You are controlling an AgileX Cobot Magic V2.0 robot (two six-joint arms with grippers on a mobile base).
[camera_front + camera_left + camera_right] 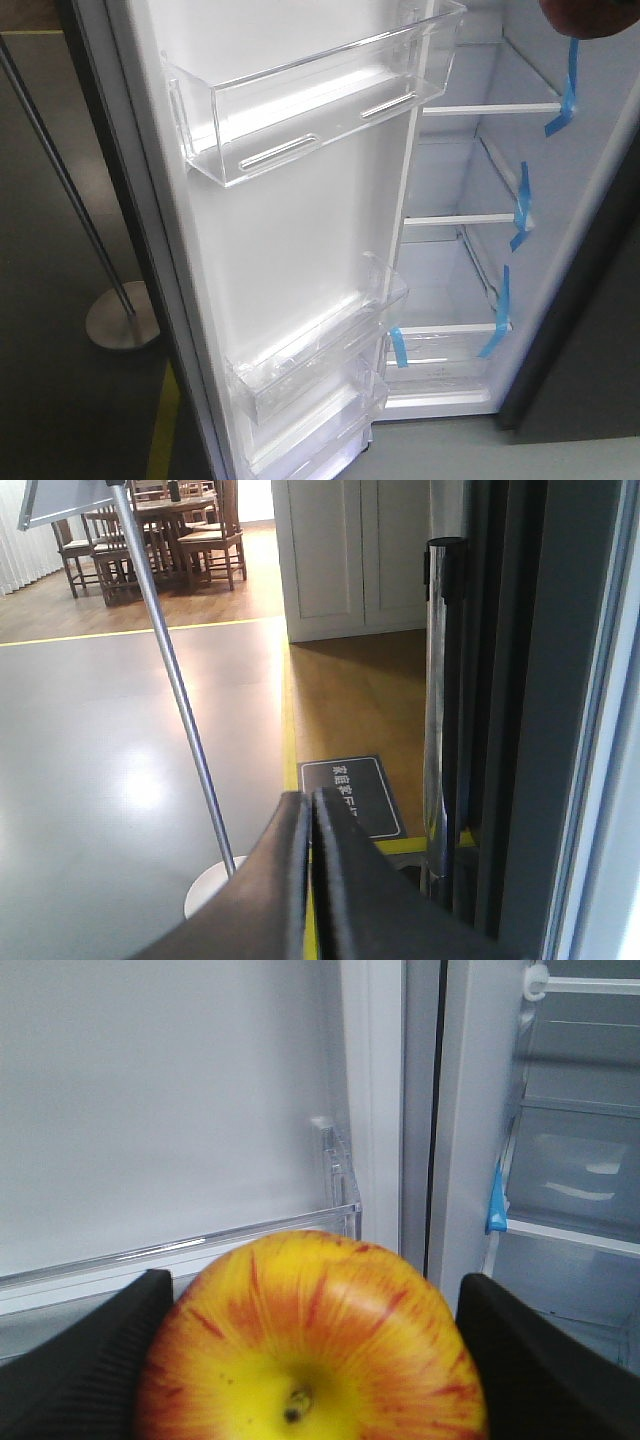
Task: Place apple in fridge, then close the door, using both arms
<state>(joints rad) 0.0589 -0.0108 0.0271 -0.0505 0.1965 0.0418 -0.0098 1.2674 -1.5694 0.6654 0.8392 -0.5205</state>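
My right gripper should release the apple in the door's top clear bin (379,61), at the end closest to the glass shelves.
The apple (310,1350), red-streaked with a yellow patch around its stem dimple, sits between the two black fingers of my right gripper (312,1295), which is shut on it. It is held in front of the open door's white inner face (170,1100), above a clear bin rim (200,1242). The fridge (480,200) stands open, white inside with glass shelves and blue tape strips. The door (290,230) stands swung out at the left with clear bins. My left gripper (308,815) is shut and empty, beside the door's dark grey outer side (560,730).
A metal stanchion pole (175,690) on a round base (122,315) stands on the grey floor left of the door. A chrome post (442,710) stands close to the door's edge. A dark grey panel (590,340) borders the fridge on the right.
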